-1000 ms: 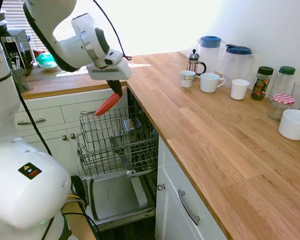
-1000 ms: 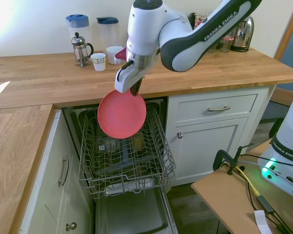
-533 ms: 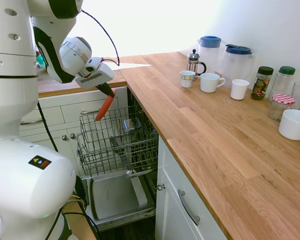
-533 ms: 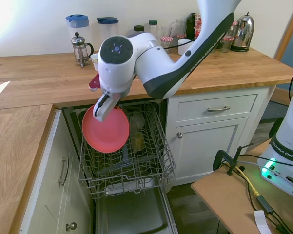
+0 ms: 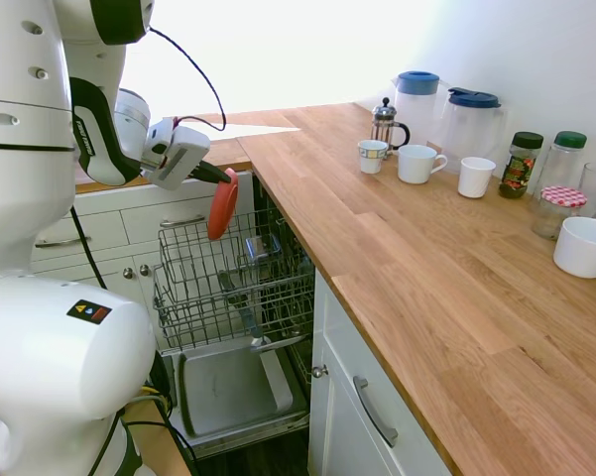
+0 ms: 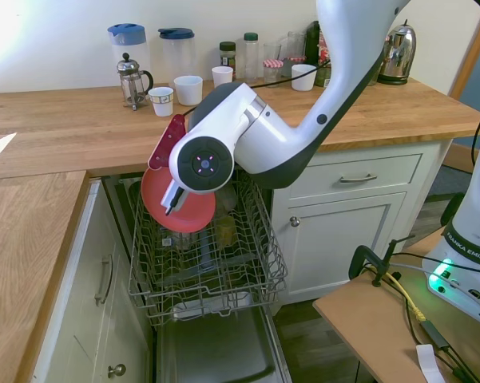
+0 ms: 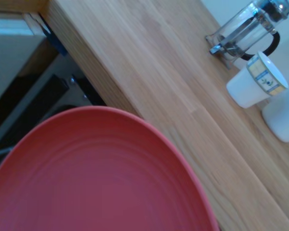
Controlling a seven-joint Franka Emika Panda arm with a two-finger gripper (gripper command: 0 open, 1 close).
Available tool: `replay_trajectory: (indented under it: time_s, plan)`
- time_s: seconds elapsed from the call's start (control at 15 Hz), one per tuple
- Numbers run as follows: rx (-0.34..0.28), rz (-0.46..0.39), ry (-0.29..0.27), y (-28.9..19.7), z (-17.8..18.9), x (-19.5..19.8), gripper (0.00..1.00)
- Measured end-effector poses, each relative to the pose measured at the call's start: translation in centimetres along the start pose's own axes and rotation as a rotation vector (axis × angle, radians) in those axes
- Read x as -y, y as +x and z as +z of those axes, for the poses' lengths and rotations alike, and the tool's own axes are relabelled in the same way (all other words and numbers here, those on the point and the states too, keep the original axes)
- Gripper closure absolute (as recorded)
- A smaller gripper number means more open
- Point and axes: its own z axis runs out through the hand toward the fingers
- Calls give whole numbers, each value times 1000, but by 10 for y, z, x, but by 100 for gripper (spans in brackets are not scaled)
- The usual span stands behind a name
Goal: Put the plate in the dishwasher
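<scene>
Next, I let go of the coral-red plate in the back part of the dishwasher's upper wire rack (image 5: 208, 260).
The coral-red plate (image 5: 222, 203) hangs on edge just above the back of the dishwasher's pulled-out upper wire rack (image 5: 228, 283). My gripper (image 5: 224, 179) is shut on the plate's upper rim. From the other side the plate (image 6: 156, 195) shows its round face, partly behind my wrist, with the gripper (image 6: 170, 206) clamped across it over the rack (image 6: 208, 263). The dishwasher door (image 5: 228, 387) lies open below. In the wrist view the plate (image 7: 96, 178) fills the lower part.
The wooden counter (image 5: 407, 248) runs beside the dishwasher and carries a French press (image 5: 385, 121), white mugs (image 5: 417, 164), two blue-lidded jugs (image 5: 471, 124), jars (image 5: 521, 164) and a white bowl (image 5: 585, 246). White cabinets (image 6: 355, 207) flank the opening.
My arm has swung toward the cabinet side and the wrist has rolled over. The plate went from slanting to nearly upright and now sits closer to the rack's back, still held.
</scene>
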Motion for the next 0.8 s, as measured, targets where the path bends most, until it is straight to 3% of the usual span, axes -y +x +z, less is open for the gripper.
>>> replay_trajectory:
  time_s: [0.33,0.8]
  plan:
    - [68,-69,-33,-57,25,-1,100]
    - [75,-126,15,-100,-4,45,100]
